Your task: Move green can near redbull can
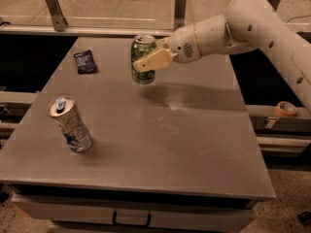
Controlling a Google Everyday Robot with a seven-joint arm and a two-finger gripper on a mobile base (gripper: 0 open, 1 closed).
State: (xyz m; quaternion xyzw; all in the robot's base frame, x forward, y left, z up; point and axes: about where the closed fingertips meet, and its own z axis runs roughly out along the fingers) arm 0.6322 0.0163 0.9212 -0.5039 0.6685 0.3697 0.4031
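My gripper is going to let go of the green can on the grey table (105,116) just behind the redbull can, toward the snack bag.
The green can (143,58), with a green patterned label and silver top, hangs upright above the far middle of the grey table (160,144). My gripper (149,57) reaches in from the right and is shut on the can, one pale finger (154,59) across its front. The redbull can (70,124), slim and silver with blue patches and a blue tab, stands tilted near the table's front left. The green can is well apart from it, up and to the right.
A small dark snack bag (85,61) lies at the table's far left. A roll of tape (285,109) sits on a ledge off the right edge. My white arm (252,28) spans the far right.
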